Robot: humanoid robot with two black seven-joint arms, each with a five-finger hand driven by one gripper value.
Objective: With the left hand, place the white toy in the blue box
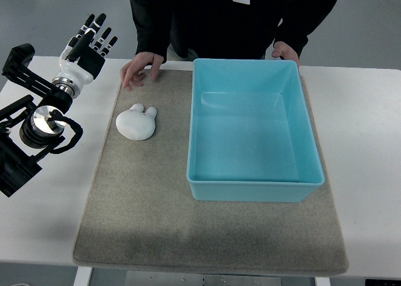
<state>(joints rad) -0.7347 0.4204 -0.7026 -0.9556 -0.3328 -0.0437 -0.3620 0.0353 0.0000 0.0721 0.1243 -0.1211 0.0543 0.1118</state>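
My left gripper needs to move to close on the round side [123, 124] of the white toy, which is the side below its ear that faces away from the blue box.
A white toy [136, 121] shaped like a rabbit head lies flat on the grey mat [144, 198], left of the blue box [254, 131]. The box is open and holds nothing. My left hand [93, 40] is at the upper left over the white table, left of and above the toy, well apart from it. Its fingers are spread and hold nothing. My right hand is out of view.
A person in dark clothing stands at the far side of the table. One of the person's hands [139, 68] rests on the mat's far edge just above the toy, the other [286, 51] at the box's far right corner. The white table [363, 142] surrounds the mat.
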